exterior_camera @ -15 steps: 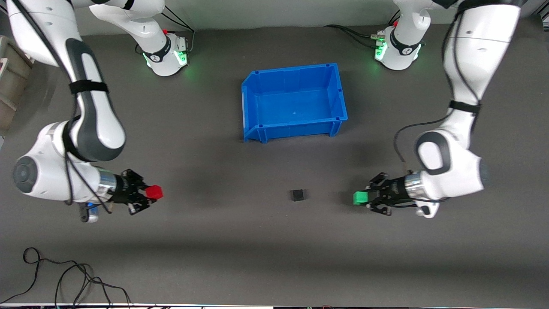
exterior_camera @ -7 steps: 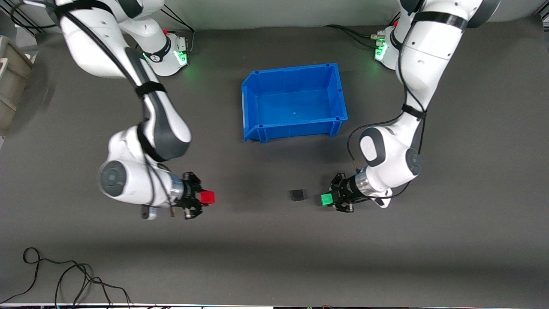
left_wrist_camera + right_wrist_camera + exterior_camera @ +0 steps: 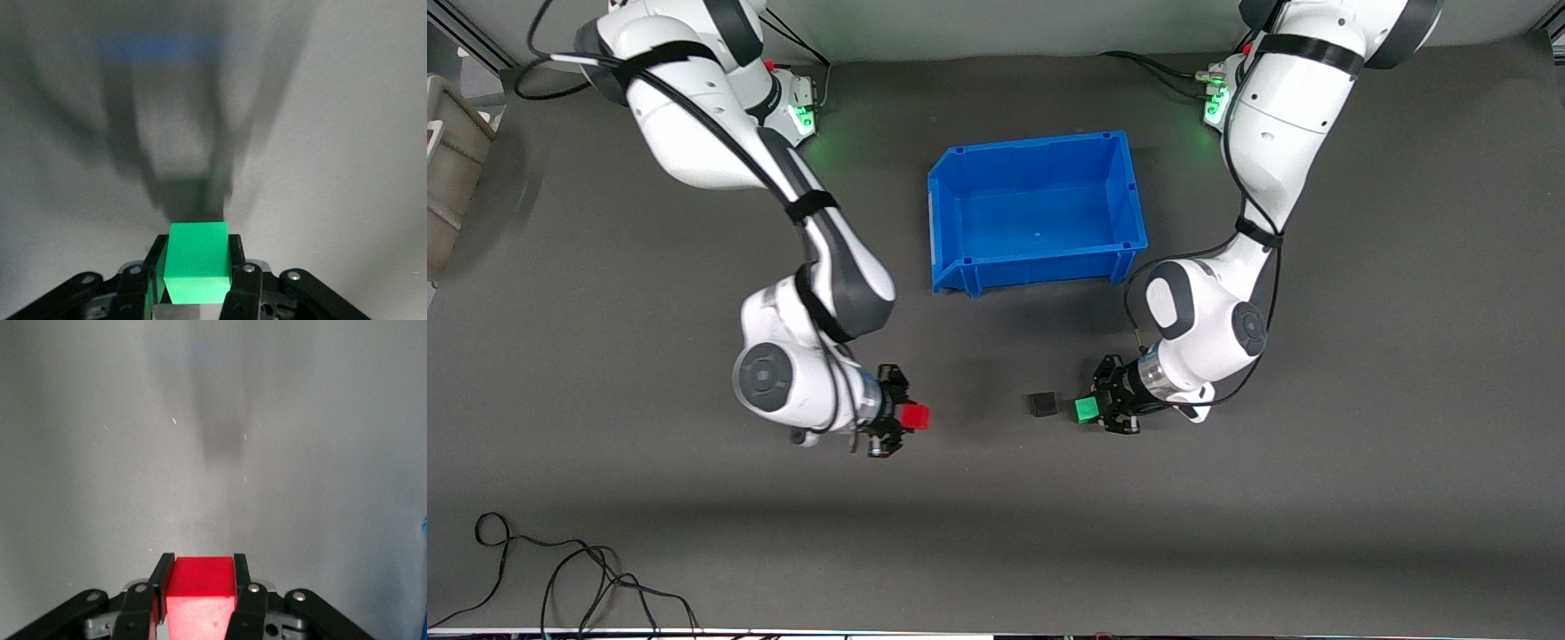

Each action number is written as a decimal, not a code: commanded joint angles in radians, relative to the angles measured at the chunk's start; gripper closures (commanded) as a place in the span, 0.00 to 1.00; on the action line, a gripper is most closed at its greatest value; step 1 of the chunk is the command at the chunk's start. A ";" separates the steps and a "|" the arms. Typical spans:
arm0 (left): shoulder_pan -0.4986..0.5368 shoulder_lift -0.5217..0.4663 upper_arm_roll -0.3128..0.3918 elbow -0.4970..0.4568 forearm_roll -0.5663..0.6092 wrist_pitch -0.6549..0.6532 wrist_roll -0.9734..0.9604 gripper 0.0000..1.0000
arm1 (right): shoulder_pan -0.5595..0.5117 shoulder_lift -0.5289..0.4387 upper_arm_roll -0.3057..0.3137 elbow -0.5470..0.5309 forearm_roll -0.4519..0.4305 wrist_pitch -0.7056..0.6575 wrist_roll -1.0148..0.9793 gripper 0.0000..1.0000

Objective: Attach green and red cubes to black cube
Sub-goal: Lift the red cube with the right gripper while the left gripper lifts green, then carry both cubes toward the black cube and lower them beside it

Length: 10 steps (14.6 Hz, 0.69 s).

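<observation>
My left gripper has the green cube. It will let go of it flush against the black cube, on the black cube's current spot [image 3: 1043,401].
A small black cube [image 3: 1041,404] sits on the dark table, nearer the front camera than the blue bin. My left gripper [image 3: 1089,410] is shut on a green cube [image 3: 1086,409] and holds it close beside the black cube, toward the left arm's end, with a small gap. In the left wrist view the green cube [image 3: 197,260] sits between the fingers [image 3: 238,267]. My right gripper [image 3: 907,418] is shut on a red cube [image 3: 914,417], well apart from the black cube toward the right arm's end. The red cube [image 3: 199,590] shows between the fingers in the right wrist view.
An open blue bin [image 3: 966,185] stands near the table's middle, farther from the front camera than the cubes. A black cable [image 3: 560,569] lies coiled near the front edge at the right arm's end. A beige container [image 3: 449,160] stands at that end's edge.
Both grippers have moved inward toward the black cube with their cubes. The green cube has come close beside the black cube; the red cube has closed part of the distance.
</observation>
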 commanded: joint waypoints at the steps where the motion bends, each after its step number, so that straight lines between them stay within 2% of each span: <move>1: -0.040 0.029 0.014 0.039 -0.019 0.015 -0.025 0.82 | 0.038 0.060 -0.012 0.070 0.015 0.037 0.091 1.00; 6: -0.062 0.029 0.012 0.046 -0.016 0.015 -0.040 0.82 | 0.089 0.112 -0.012 0.088 0.015 0.160 0.223 1.00; 10: -0.083 0.029 0.012 0.048 -0.005 0.016 -0.032 0.82 | 0.126 0.151 -0.012 0.105 0.009 0.170 0.228 1.00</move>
